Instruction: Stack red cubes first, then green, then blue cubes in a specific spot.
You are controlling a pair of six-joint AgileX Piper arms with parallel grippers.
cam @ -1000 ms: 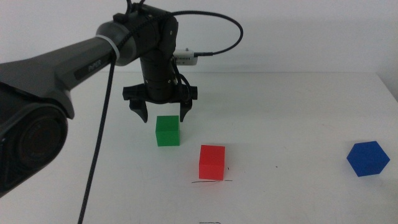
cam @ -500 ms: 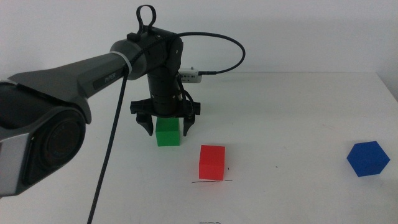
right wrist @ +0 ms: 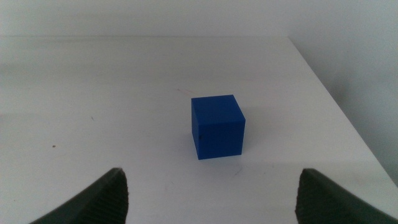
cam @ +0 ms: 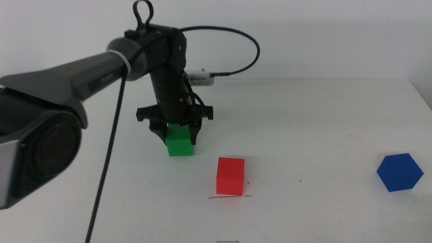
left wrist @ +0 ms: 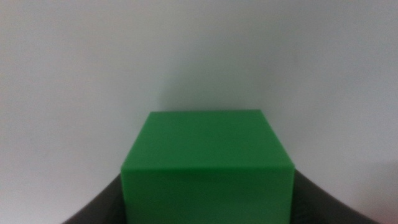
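Next, I let go of the green cube with my left gripper on top of the red cube (cam: pixel 230 162) by the thin pen mark.
The green cube (cam: pixel 180 143) sits on the white table left of centre and fills the left wrist view (left wrist: pixel 208 165). My left gripper (cam: pixel 179 135) has come down over it, and its jaws press against the cube's two sides. The red cube (cam: pixel 230 175) stands to the right and nearer the camera, apart from the green one, on a thin pen mark (cam: pixel 229 196). The blue cube (cam: pixel 399 172) lies far right. In the right wrist view, my right gripper (right wrist: pixel 208 199) is open and empty, with the blue cube (right wrist: pixel 217 126) a short way ahead of it. The right arm is out of the middle view.
The left arm (cam: pixel 81 74) crosses the table's left half, with its cable (cam: pixel 108 175) hanging down. A small white device (cam: pixel 201 79) is mounted on the arm by the gripper. The table's right edge (right wrist: pixel 336 106) runs close to the blue cube.
My left gripper has dropped from just above the green cube to around it, and its jaws have narrowed onto the cube's sides. The green cube has shifted slightly to the left, and the red and blue cubes have not moved.
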